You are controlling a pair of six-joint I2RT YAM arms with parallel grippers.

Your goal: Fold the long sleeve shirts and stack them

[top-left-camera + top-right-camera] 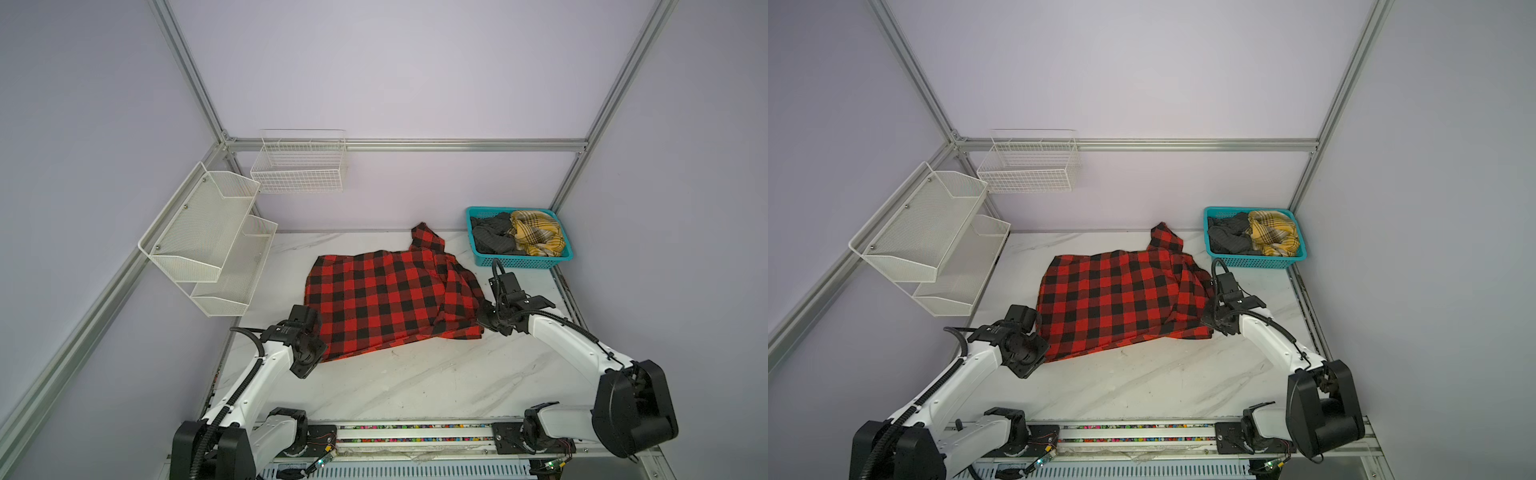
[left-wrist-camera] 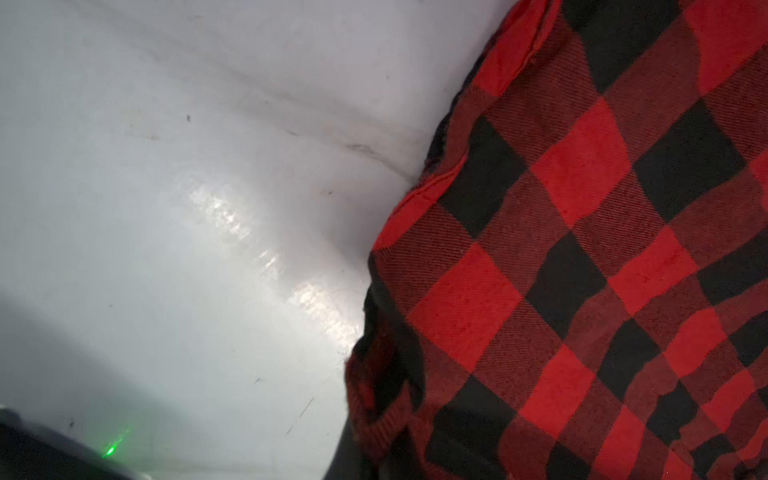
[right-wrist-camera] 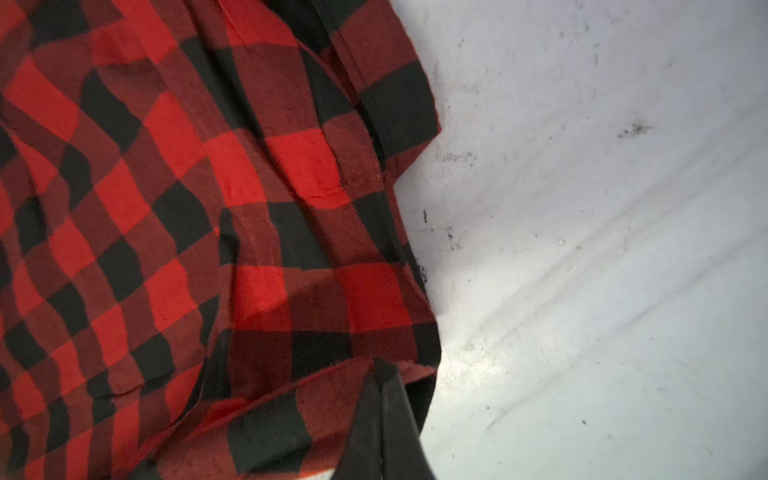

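Observation:
My right gripper has the hem, now at the shirt's edge. It will let go of it on top of the shirt (image 1: 461, 294) (image 3: 288, 168), just inside the shirt's edge nearest the teal basket.
A red-and-black check long sleeve shirt (image 1: 386, 299) (image 1: 1121, 299) lies partly folded on the white table, one sleeve pointing toward the back wall. My left gripper (image 1: 319, 332) (image 1: 1039, 329) is at its near left corner. In the left wrist view the cloth (image 2: 582, 249) bunches over the shut left gripper (image 2: 374, 449). My right gripper (image 1: 482, 316) (image 1: 1206, 316) is at the shirt's right edge. In the right wrist view the right gripper (image 3: 382, 374) is shut on the hem (image 3: 291, 390). A yellow plaid shirt (image 1: 536, 235) and a dark grey one (image 1: 494, 237) lie crumpled in the basket.
A teal basket (image 1: 523, 263) (image 1: 1258, 262) stands at the back right corner. White mesh shelves (image 1: 208, 237) hang on the left wall and a wire basket (image 1: 299, 166) on the back wall. Bare marble table (image 1: 415, 382) lies in front of the shirt.

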